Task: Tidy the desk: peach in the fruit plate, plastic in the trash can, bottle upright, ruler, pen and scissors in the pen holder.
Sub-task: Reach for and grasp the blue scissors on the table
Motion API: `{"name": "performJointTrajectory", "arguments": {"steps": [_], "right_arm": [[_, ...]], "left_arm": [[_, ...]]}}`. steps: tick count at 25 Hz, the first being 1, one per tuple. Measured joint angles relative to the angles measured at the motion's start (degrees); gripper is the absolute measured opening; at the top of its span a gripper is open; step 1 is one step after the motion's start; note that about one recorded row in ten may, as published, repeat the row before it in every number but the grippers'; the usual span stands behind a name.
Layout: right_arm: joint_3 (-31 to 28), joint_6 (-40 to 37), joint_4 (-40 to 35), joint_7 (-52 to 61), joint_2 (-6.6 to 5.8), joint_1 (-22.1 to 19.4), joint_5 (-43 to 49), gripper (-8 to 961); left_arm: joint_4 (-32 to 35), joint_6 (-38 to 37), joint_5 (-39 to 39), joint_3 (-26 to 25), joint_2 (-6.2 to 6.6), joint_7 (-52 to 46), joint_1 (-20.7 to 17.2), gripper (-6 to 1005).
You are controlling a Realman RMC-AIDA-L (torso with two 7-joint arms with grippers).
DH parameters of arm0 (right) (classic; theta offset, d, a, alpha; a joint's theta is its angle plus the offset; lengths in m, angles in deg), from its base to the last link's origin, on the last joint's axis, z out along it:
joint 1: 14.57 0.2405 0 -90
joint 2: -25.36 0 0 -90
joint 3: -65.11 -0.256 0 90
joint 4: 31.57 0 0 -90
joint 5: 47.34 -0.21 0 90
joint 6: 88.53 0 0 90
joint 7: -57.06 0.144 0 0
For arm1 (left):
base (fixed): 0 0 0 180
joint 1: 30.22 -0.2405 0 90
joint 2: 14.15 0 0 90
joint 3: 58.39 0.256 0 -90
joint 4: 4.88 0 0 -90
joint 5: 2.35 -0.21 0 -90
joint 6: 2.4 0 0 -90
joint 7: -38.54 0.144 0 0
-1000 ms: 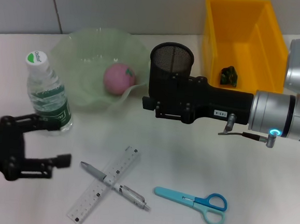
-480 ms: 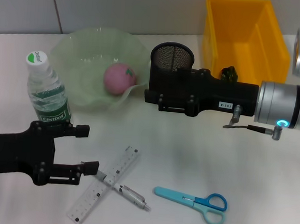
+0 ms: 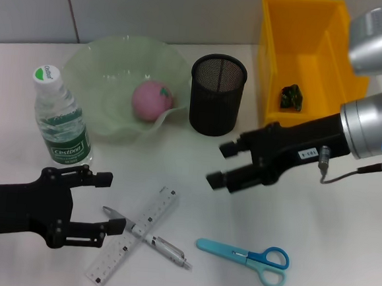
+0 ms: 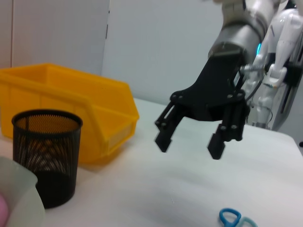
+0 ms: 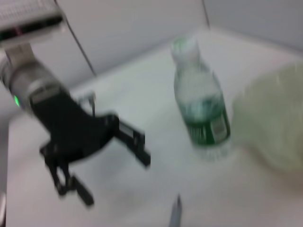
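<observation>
The right gripper should grip the middle of the blue scissors (image 3: 251, 258), where blades meet handles.
The pink peach (image 3: 151, 100) lies in the green fruit plate (image 3: 105, 60). A dark crumpled plastic (image 3: 291, 96) lies in the yellow trash can (image 3: 310, 53). At the left the bottle (image 3: 60, 123) stands upright. The ruler (image 3: 125, 244) and pen (image 3: 163, 245) lie crossed near the front edge, and the blue scissors (image 3: 245, 256) lie to their right. My left gripper (image 3: 110, 201) is open, its lower finger beside the pen's left end. Open too, my right gripper (image 3: 220, 164) hangs over the table in front of the black mesh pen holder (image 3: 217, 95).
The left wrist view shows the right gripper (image 4: 189, 142) above the table, the pen holder (image 4: 45, 161), the trash can (image 4: 71, 104) and the scissors' handles (image 4: 234, 218). In the right wrist view are the left gripper (image 5: 117, 180), the bottle (image 5: 201, 109) and the plate (image 5: 270, 123).
My right arm has pulled back from in front of the pen holder and turned, its open gripper now nearer the front. My left gripper has moved right, up to the pen's end.
</observation>
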Motion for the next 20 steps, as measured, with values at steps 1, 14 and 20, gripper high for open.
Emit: {"name": "performJointTrajectory", "arguments": {"steps": [1,14,20], "right_arm": [[0.13,-1.73,-2.22,2.75,0.07,0.76,3.41,758],[8.38,-16.78,-4.29,18.27,0.99,15.72,28.05,758],[20.02,-12.85,-2.58,23.76,1.13,17.73,28.68,758]], "left_arm": [[0.00,0.00,0.00,0.00,0.00,0.00,0.00,862],[-2.36,0.19,-0.49,0.11,-0.09,3.11,0.71,862],[-4.26,0.89,-0.48,0.25,-0.16,5.03,0.88,862]]}}
